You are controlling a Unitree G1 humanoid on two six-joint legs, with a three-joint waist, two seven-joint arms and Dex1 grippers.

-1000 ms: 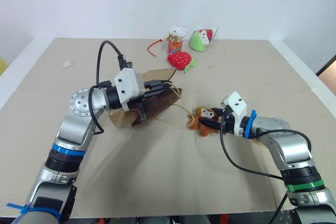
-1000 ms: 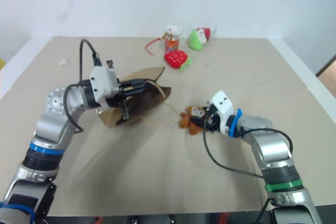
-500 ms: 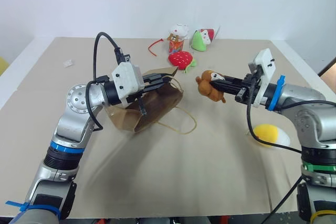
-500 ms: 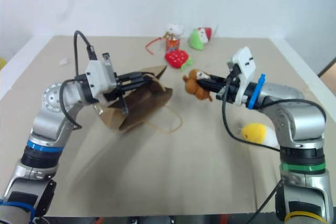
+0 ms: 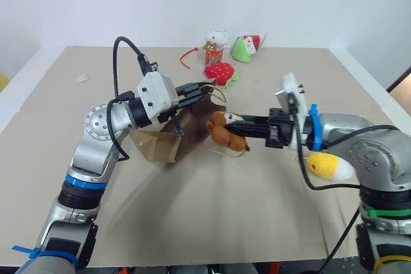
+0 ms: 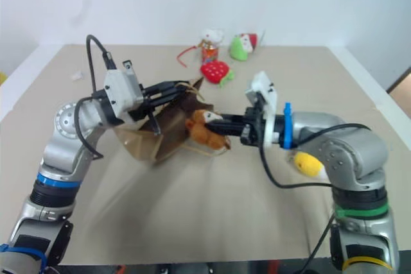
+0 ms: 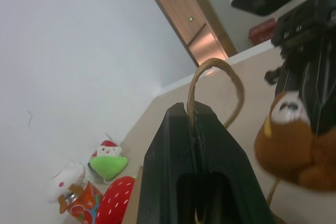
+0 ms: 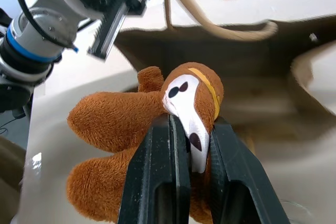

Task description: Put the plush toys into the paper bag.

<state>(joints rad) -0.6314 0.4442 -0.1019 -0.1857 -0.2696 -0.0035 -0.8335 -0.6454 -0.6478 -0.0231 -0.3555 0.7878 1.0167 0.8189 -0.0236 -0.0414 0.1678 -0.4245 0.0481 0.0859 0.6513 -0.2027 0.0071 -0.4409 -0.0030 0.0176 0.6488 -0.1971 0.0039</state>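
Next, I let go of the brown monkey plush with my right gripper inside the brown paper bag's opening [image 5: 182,122] [image 8: 254,90], below my left gripper.
The brown paper bag [image 5: 159,144] lies tilted on the table, its mouth facing right. My left gripper [image 5: 200,90] is shut on one tan cord handle [image 7: 216,67] and holds the bag's upper edge up. My right gripper [image 5: 240,124] is shut on the brown monkey plush [image 5: 224,132], pinching its pale face [image 8: 185,107], and holds it level just in front of the bag's mouth [image 8: 252,61]. The yellow-and-white plush [image 5: 329,166] lies on the table under my right forearm.
At the table's far edge stand a red strawberry plush [image 5: 220,72], a green plush [image 5: 244,48], a small white figure in a can [image 5: 216,43] and a red cord [image 5: 188,56]. A white scrap [image 5: 83,77] lies far left.
My right gripper lifted the monkey plush off the table and carried it left to the bag's mouth. The yellow plush came into view. The left gripper kept its hold on the handle.
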